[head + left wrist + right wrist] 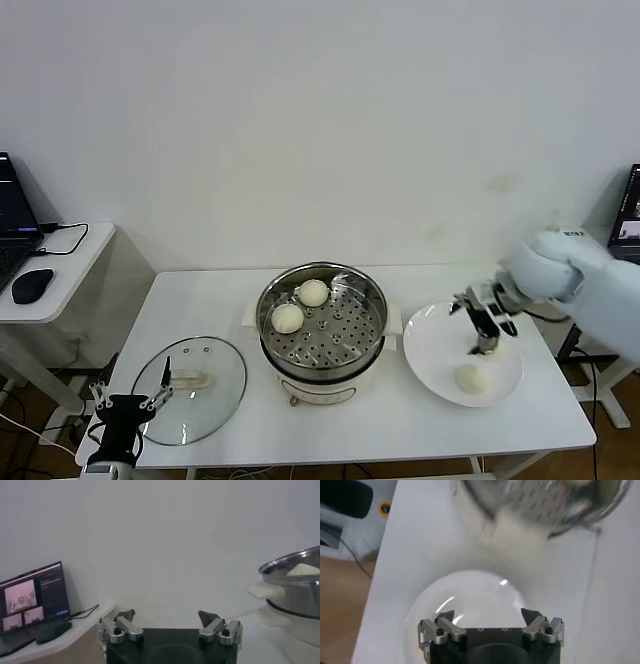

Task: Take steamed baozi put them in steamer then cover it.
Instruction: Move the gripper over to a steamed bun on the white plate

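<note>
One baozi is nearest the white plate's front edge. My right gripper goes to it next and closes on the sides of that baozi [472, 378].
The steamer [372, 301], a steel basket on a white pot, stands mid-table with two steamed baozi [313, 292] [287, 318] on its perforated floor. A third baozi [472, 377] lies on the white plate [432, 345] to the right. Just beyond that bun, over the plate, my right gripper [488, 335] hangs open and empty. Its wrist view has the plate [470, 595] beneath the jaws and the steamer [540, 500] farther off. The glass cover [212, 365] lies flat at the front left. My left gripper [128, 397] is open and empty at the table's front-left edge, beside the cover.
A side table at the far left carries a laptop [12, 225] and a mouse [32, 285], and the left wrist view has them too, laptop [32, 597] and mouse [52, 630]. The steamer [295, 585] fills that view's edge. Another screen [630, 215] stands at the far right.
</note>
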Motion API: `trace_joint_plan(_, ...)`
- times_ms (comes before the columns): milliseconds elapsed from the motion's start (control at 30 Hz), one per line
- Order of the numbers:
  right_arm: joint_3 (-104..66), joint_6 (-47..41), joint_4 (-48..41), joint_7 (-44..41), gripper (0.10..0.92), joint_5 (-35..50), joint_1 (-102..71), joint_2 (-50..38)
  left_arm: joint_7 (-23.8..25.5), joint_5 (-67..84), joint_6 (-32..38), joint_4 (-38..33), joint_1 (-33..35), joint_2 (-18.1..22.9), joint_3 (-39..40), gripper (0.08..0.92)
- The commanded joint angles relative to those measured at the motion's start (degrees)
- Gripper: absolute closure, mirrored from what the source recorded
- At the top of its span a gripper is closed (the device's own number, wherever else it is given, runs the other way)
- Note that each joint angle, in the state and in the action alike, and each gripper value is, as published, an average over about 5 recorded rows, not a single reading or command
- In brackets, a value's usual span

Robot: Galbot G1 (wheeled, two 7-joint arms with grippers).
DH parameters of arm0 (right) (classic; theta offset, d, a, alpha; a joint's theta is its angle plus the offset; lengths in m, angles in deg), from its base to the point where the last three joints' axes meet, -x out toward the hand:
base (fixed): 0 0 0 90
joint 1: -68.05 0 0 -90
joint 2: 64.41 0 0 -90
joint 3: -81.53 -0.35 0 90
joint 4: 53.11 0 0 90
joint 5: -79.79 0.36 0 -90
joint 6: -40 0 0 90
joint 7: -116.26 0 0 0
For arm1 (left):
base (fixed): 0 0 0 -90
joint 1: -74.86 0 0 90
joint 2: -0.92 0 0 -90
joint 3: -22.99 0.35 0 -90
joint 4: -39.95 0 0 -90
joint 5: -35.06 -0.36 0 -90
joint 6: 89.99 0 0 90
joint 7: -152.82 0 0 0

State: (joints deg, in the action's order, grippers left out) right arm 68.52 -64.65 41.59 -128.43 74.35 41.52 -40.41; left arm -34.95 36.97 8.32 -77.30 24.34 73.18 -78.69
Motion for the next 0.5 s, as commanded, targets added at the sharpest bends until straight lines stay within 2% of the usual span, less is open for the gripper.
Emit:
trace_joint_plan(33,-15.12,2.73,-2.27,1.22,0.203,-8.37,-20.49,-3.91,-0.01,-0.12,0.02,-0.14,0.65,-0.05,-0.55,0.177)
trace_joint_plan(500,-15.27,2.95,-9.24,3.46,0.203,-10.59,-22.63,3.62,0.03,-0.06,-0.02,0.05,0.88,0.27,-1.84,0.177)
